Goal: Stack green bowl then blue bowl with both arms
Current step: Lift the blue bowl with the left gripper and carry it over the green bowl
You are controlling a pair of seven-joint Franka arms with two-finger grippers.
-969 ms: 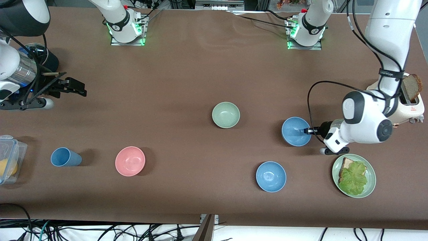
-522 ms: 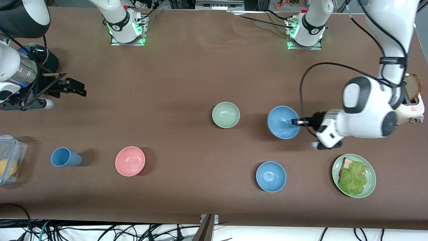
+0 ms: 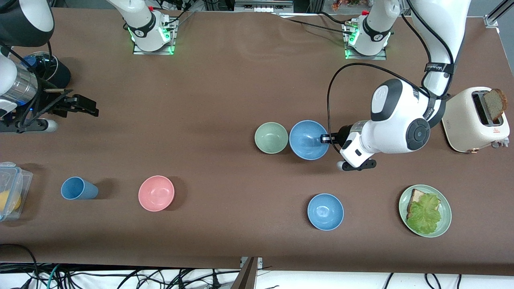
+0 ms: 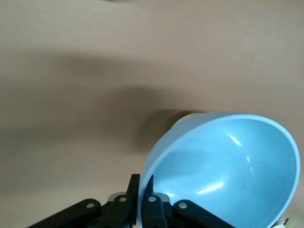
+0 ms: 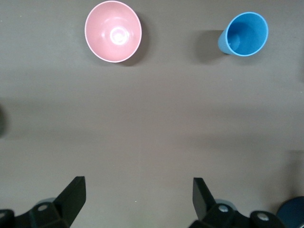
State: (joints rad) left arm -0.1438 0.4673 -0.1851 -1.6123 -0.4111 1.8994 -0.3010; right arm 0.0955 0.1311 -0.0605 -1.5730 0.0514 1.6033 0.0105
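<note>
The blue bowl will leave my left gripper inside the green bowl (image 3: pixel 271 137), nested in its round hollow.
The green bowl (image 3: pixel 271 137) sits upright mid-table. My left gripper (image 3: pixel 326 139) is shut on the rim of the blue bowl (image 3: pixel 308 139) and holds it above the table, right beside the green bowl, toward the left arm's end. In the left wrist view the fingers pinch the blue bowl's (image 4: pixel 228 171) rim, one inside and one outside, at my left gripper (image 4: pixel 142 190). A sliver of the green bowl (image 4: pixel 183 118) shows past its edge. My right gripper (image 3: pixel 86 106) is open and empty over the right arm's end of the table, and also shows in its wrist view (image 5: pixel 137 187).
A brighter blue bowl (image 3: pixel 325 211) lies nearer the front camera. A plate of bread and lettuce (image 3: pixel 443 212) and a toaster (image 3: pixel 466 120) are at the left arm's end. A pink bowl (image 3: pixel 156 193), a blue cup (image 3: pixel 78 188) and a plastic container (image 3: pixel 10 188) are toward the right arm's end.
My left gripper has lifted the blue bowl and carried it toward the green bowl, from well apart to right beside it. The right arm has barely moved.
</note>
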